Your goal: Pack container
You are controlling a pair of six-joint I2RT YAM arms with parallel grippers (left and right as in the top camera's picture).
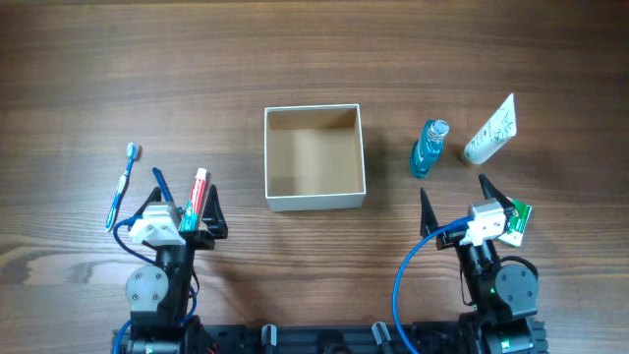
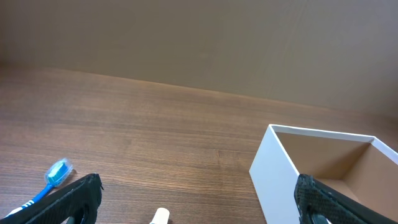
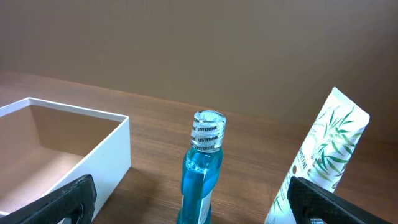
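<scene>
My right gripper should grip the upper body (image 1: 432, 144) (image 3: 203, 163) of the blue mouthwash bottle, just under its clear cap.
The container (image 1: 314, 202) is a square white-walled box with a tan inside, open and empty, at the table's middle; it shows in the left wrist view (image 2: 273, 174) and the right wrist view (image 3: 112, 149). A blue toothbrush (image 1: 122, 184) lies at the left; its head shows in the left wrist view (image 2: 58, 172). A red-and-white toothpaste tube (image 1: 197, 197) lies between the fingers of my open left gripper (image 1: 185, 195); its cap shows in the left wrist view (image 2: 160, 216). A blue mouthwash bottle (image 1: 428, 148) (image 3: 202, 168) and a white tube (image 1: 490, 131) (image 3: 323, 155) stand ahead of my open right gripper (image 1: 454, 199).
A green-and-white item (image 1: 518, 222) sits beside the right wrist. Bare wooden table (image 1: 98, 79) lies all round the objects.
</scene>
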